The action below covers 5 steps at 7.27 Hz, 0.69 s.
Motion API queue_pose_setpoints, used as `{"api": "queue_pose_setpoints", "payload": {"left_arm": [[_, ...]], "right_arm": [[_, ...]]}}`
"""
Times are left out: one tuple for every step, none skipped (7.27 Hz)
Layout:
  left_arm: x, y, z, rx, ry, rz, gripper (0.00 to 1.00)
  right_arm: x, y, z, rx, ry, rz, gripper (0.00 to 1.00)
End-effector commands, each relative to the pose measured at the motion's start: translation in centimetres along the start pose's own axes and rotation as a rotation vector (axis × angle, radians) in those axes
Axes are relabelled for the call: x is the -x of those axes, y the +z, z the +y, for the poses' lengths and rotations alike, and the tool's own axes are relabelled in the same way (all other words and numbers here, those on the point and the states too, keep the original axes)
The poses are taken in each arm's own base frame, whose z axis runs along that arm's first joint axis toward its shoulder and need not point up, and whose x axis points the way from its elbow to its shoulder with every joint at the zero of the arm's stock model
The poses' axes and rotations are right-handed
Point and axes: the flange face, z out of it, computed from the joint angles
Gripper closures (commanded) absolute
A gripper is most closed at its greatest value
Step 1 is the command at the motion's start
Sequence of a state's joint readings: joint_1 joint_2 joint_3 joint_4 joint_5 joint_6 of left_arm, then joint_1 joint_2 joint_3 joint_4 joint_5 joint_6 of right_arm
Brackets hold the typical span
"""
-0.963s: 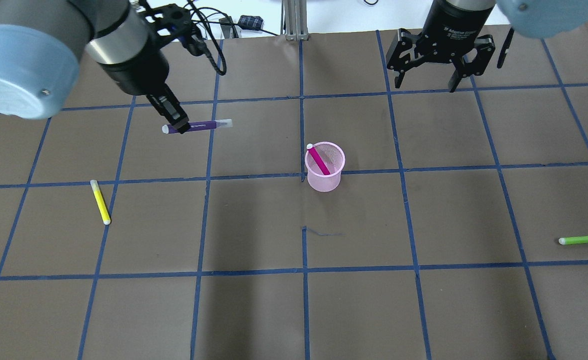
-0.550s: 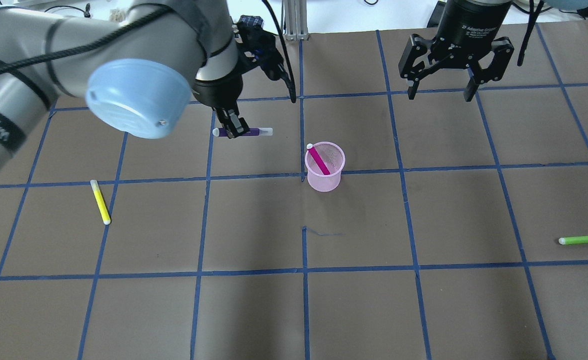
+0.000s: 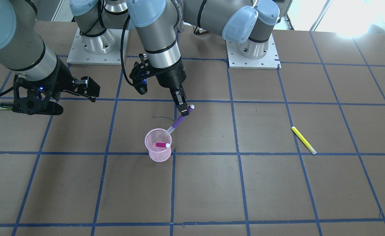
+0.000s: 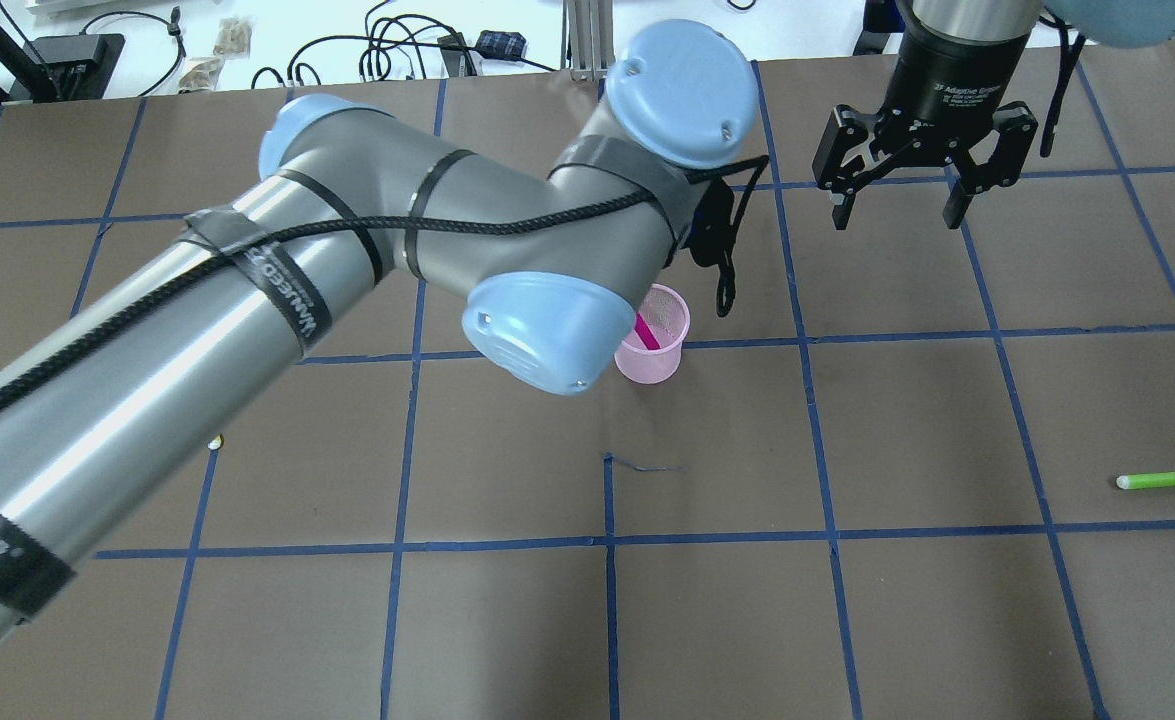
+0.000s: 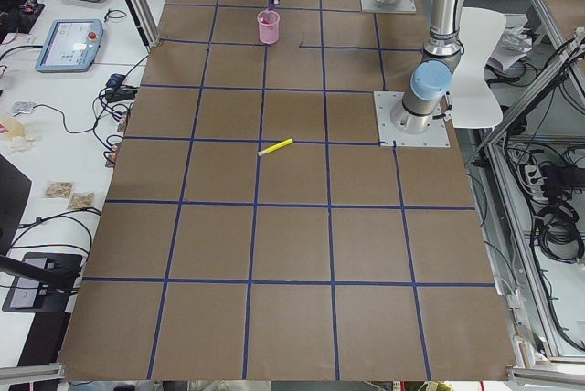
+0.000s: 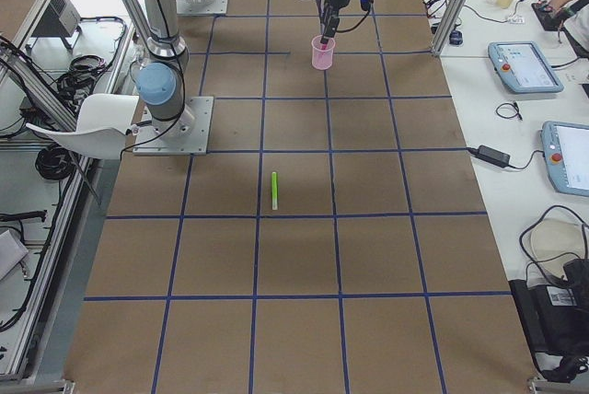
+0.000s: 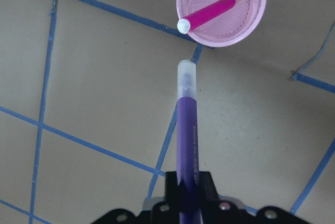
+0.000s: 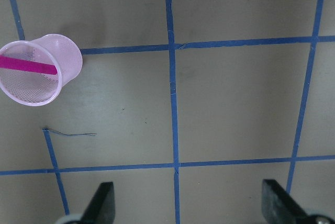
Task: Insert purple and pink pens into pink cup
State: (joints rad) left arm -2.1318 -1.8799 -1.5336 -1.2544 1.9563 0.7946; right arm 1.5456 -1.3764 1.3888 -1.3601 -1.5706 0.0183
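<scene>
The purple pen, now held tilted near the cup's rim, will be let go by my left gripper inside the pink mesh cup, leaning (image 3: 162, 139) (image 7: 234, 15) beside the pink pen.
The pink mesh cup (image 3: 153, 154) stands near the table's middle with the pink pen (image 3: 162, 145) leaning inside it. My left gripper (image 3: 183, 110) is shut on the purple pen (image 3: 178, 123) and holds it tilted, clear cap down, close to the cup's rim on the left side. The left wrist view shows the purple pen (image 7: 187, 140) pointing at the cup (image 7: 248, 22) and the pink pen (image 7: 209, 12). In the overhead view my left arm hides its gripper and part of the cup (image 4: 659, 362). My right gripper (image 4: 902, 212) hangs open and empty, well to the cup's right and farther back.
A yellow pen (image 3: 303, 140) lies on the brown table on my left side. A green pen (image 4: 1172, 479) lies near the right edge. Blue tape lines grid the table. The right wrist view shows the cup (image 8: 63, 77) at its left.
My left arm has carried the purple pen to the right, up to the cup, and tipped it from level to cap-down. The right gripper has shifted slightly right.
</scene>
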Motion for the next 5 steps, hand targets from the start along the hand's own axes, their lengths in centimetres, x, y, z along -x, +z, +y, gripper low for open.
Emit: {"api": "queue_pose_setpoints", "payload": {"left_arm": [[-3.1,1.5,-3.6,0.060,0.085,-0.066,1.00],[-3.7,2.0,-4.4,0.081,0.105,-0.086,1.00],[-4.0,2.3,-5.3,0.098,0.121,-0.143,1.00],[-4.1,3.0,-6.1,0.092,0.186,-0.153,1.00],[-4.5,3.9,-6.8,0.097,0.204,-0.150,1.00]], "right_arm": [[-0.1,0.2,-0.1,-0.001,0.009,0.001,0.00],[-0.2,0.3,-0.1,0.004,-0.004,0.002,0.00],[-0.5,0.3,-0.2,0.005,0.002,0.000,0.00],[-0.7,0.0,-0.3,-0.011,0.004,-0.003,0.00],[-1.4,0.0,-0.5,-0.011,0.014,-0.004,0.00]]}}
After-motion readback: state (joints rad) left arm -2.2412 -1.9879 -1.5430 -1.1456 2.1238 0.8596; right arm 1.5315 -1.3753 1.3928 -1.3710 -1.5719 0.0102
